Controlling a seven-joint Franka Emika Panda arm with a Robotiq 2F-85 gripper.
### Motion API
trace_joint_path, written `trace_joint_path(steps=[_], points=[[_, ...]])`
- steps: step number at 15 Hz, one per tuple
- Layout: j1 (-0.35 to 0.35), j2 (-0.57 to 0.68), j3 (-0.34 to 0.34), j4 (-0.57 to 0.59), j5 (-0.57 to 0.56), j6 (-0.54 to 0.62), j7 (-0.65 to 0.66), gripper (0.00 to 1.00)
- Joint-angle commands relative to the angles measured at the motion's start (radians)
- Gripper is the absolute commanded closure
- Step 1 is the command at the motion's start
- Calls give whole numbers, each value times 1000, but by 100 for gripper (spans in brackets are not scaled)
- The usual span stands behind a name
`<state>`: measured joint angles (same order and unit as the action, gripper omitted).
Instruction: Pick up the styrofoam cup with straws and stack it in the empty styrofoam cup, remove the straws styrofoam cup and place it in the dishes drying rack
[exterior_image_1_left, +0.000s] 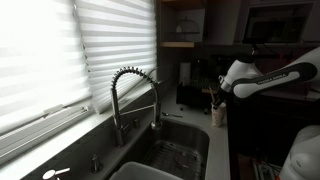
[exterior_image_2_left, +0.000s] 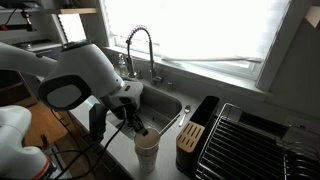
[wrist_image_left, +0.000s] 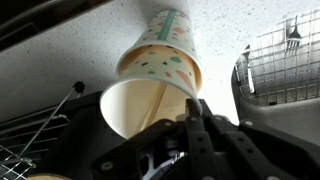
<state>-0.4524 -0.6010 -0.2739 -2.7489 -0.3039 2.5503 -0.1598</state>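
Note:
Next, I let go of the paper cup with straws with my gripper, nested in the empty cup on the counter (exterior_image_1_left: 209, 122) next to the sink's corner.
A paper cup (wrist_image_left: 160, 62) with coloured dots fills the middle of the wrist view, its open mouth toward the camera. My gripper (wrist_image_left: 192, 108) is shut, its fingertips pinched on the right side of the cup's rim. In an exterior view the gripper (exterior_image_2_left: 134, 122) hangs over the cup (exterior_image_2_left: 147, 150) at the counter's near edge; seen from the far side, the gripper (exterior_image_1_left: 218, 100) sits just above the cup (exterior_image_1_left: 218, 115). I can make out the straws in the cup. The pale rim (wrist_image_left: 50, 175) at the lower left is the wooden top of a dark block. The wire dish rack (exterior_image_2_left: 250, 145) lies to the right.
A steel sink (exterior_image_2_left: 160, 100) with a tall spring faucet (exterior_image_2_left: 140, 45) sits under the blinds. A dark knife block (exterior_image_2_left: 188, 140) stands between cup and rack. Rack wires (wrist_image_left: 285, 55) flank the cup in the wrist view. A white bulky object (exterior_image_2_left: 15, 135) is at the near left.

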Motion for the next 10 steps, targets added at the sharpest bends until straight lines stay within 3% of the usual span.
trace_joint_path(steps=[1,10], points=[[1,54,20,2,-19,63,18,99],[28,92,37,2,-2,159,3,99]])
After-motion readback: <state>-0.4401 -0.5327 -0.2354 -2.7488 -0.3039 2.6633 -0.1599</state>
